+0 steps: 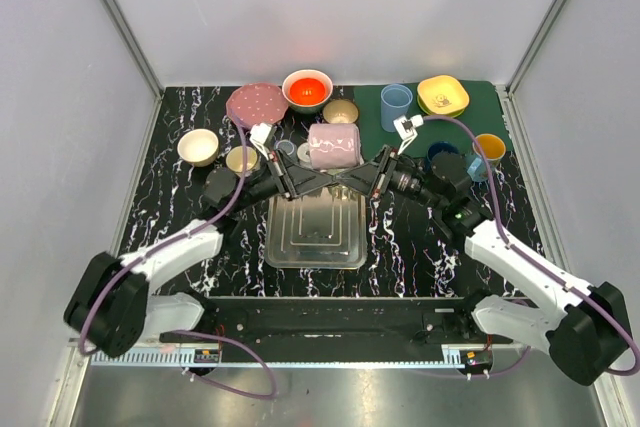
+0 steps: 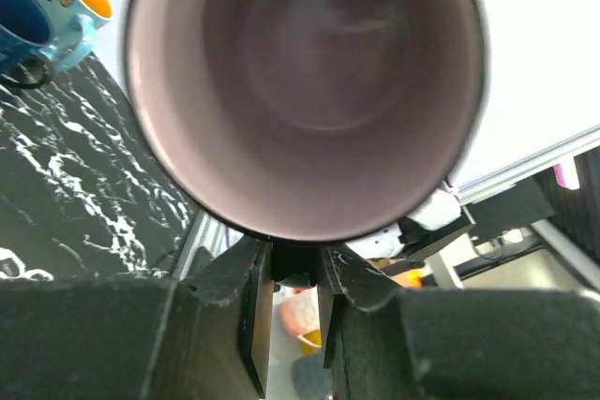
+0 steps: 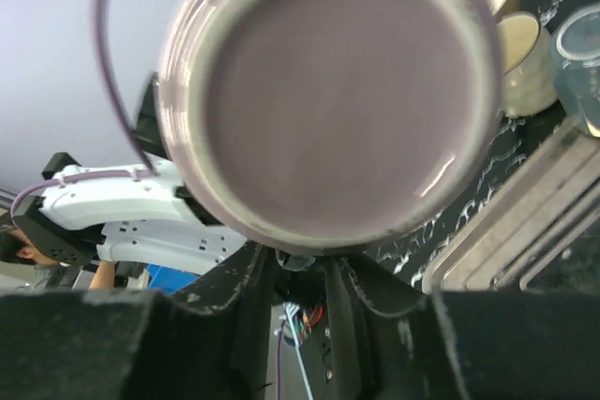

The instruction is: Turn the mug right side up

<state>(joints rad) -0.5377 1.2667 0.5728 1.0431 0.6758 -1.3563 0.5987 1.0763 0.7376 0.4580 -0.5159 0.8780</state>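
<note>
My left gripper will release the pink mug on the black marble (image 1: 201, 178) in front of the outermost cream bowl.
A pink mug (image 1: 334, 145) lies on its side in the air over the far edge of the metal tray (image 1: 313, 237). Its opening faces left: the left wrist view looks into the mug (image 2: 309, 81), and the right wrist view shows the mug's flat base (image 3: 337, 100). My left gripper (image 1: 303, 179) and my right gripper (image 1: 360, 177) meet under the mug from either side. In both wrist views the fingers (image 2: 248, 316) (image 3: 248, 316) stand nearly closed just under the mug's lower edge, apparently on its handle, which is hidden.
At the back stand a pink plate (image 1: 256, 103), a red bowl (image 1: 307, 90), a tan bowl (image 1: 341, 112), a cream bowl, a cream mug (image 1: 198, 146), a blue cup (image 1: 396, 105) and a yellow dish (image 1: 443, 95) on a green mat (image 1: 480, 112). A yellow-lined mug (image 1: 487, 150) stands at the right.
</note>
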